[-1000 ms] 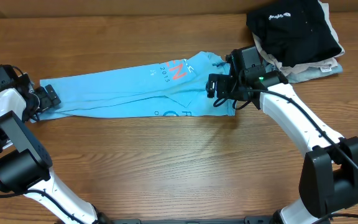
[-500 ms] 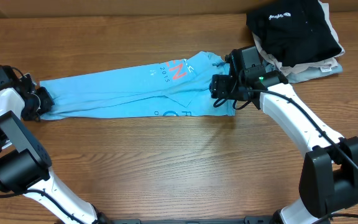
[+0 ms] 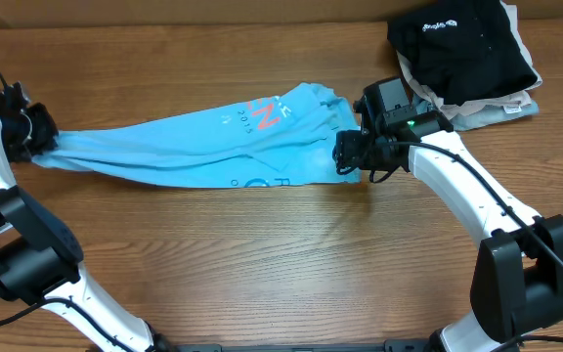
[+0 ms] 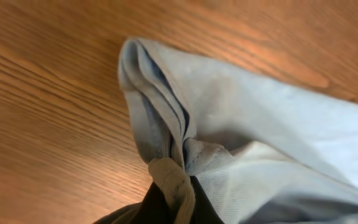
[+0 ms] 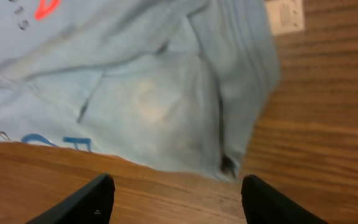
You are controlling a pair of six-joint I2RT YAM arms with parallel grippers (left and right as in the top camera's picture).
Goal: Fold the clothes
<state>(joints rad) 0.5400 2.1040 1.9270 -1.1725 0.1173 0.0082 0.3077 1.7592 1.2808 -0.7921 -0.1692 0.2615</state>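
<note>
Next, my left gripper lets go of the T-shirt's bunched end on its middle (image 3: 252, 145), between the red print and the blue letters. That end is now raised in the gripper.
The clothes, a light sky-blue T-shirt (image 3: 194, 147) with printed text, lie stretched in a long band across the table. My left gripper (image 3: 35, 132) is shut on its left end, which is raised and bunched. In the left wrist view a folded ridge of the blue fabric (image 4: 260, 137) is pinched where the dark jaws of the left gripper (image 4: 176, 199) meet. My right gripper (image 3: 352, 156) hovers at the shirt's right end. Its jaws stand apart over bare wood, and in the right wrist view the T-shirt (image 5: 148, 93) has its hem just beyond the right gripper (image 5: 176, 199).
A black garment (image 3: 462, 44) with a small white logo rests on folded beige and grey-blue garments (image 3: 501, 106) at the back right, close behind my right arm. A white label (image 5: 284, 15) shows at the shirt's edge.
My left gripper shut on the shirt's left end and pulled it left and toward the back, stretching the shirt. My right gripper's jaws narrowed, and it shifted slightly right and nearer.
</note>
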